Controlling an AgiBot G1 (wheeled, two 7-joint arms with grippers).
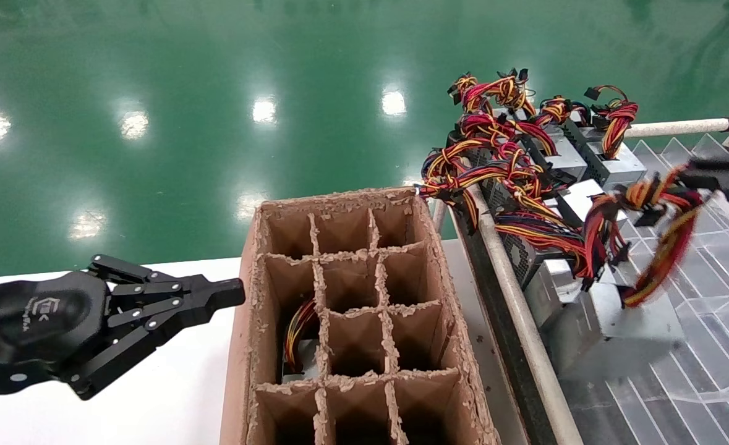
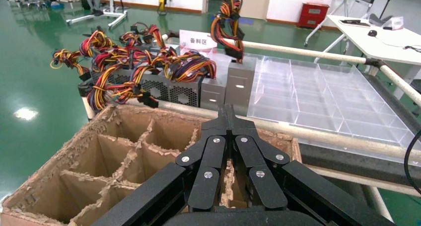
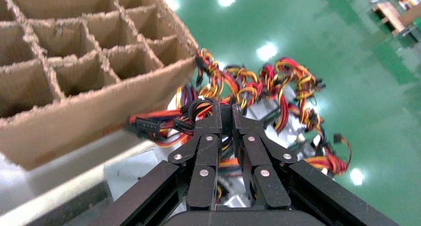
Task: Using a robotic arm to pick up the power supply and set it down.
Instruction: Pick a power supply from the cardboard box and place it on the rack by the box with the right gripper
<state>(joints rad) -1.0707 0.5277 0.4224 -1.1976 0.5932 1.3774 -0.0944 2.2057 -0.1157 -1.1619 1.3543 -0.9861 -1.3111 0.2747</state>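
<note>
The robot's right gripper should set the silver-grey power supply down in the clear tray (image 1: 593, 335), close beside the white rail.
My right gripper (image 1: 689, 177) comes in from the right edge, shut on the red, yellow and black wire bundle (image 1: 655, 204) of a silver-grey power supply (image 1: 630, 324). That box hangs tilted below the wires, over the clear tray. In the right wrist view the right gripper (image 3: 224, 111) pinches dark wires (image 3: 198, 107) between its fingers. From the left wrist view the held wires (image 2: 231, 27) dangle above the grey box (image 2: 240, 84). My left gripper (image 1: 237, 292) (image 2: 228, 109) stays shut and empty over the white table, left of the carton.
A divided cardboard carton (image 1: 429, 259) stands in the middle; one cell holds a power supply with wires (image 1: 299, 337). Several more power supplies with tangled wires (image 1: 512, 154) lie behind a white rail (image 1: 512, 296). A clear partitioned tray (image 1: 716, 358) covers the right side.
</note>
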